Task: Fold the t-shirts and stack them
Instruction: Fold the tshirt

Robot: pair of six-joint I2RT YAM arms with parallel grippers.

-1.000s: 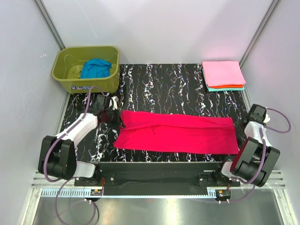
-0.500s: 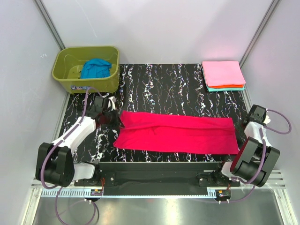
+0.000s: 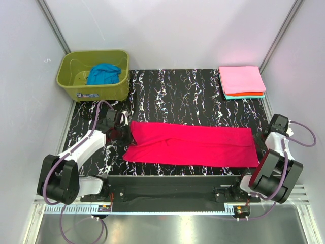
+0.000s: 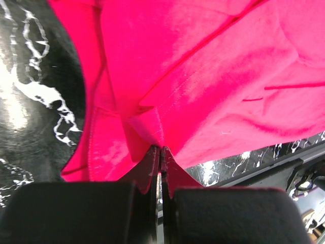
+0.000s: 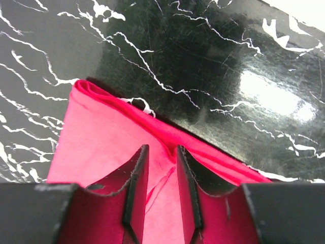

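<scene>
I will open my left gripper, which pinches a raised fold inside the uneven end of the red t-shirt, and take the t-shirt's near corner (image 4: 78,170) to straighten that end.
The crimson-red t-shirt (image 3: 193,145) lies as a long folded band across the near half of the table. My left gripper (image 3: 123,133) is at its left end, shut on a pinch of red cloth (image 4: 152,127), with its tips (image 4: 161,147) together. My right gripper (image 3: 262,134) is at the shirt's right end. It stands (image 5: 161,148) open, low over the red cloth (image 5: 96,147), its fingers either side of a small ridge at the edge. A folded stack sits at the far right: light pink (image 3: 241,79) on top, with orange (image 3: 249,94) and teal (image 3: 231,96) edges below. The blue t-shirt (image 3: 104,74) lies crumpled in the tub.
The olive-green tub (image 3: 68,76) stands at the far left corner. The black marbled tabletop (image 3: 177,96) shows between the red shirt and the back wall. Grey walls close in both sides.
My left gripper has shifted slightly nearer with the shirt's left end in it. My right wrist has shifted a little toward me. The shirt stays spread in place.
</scene>
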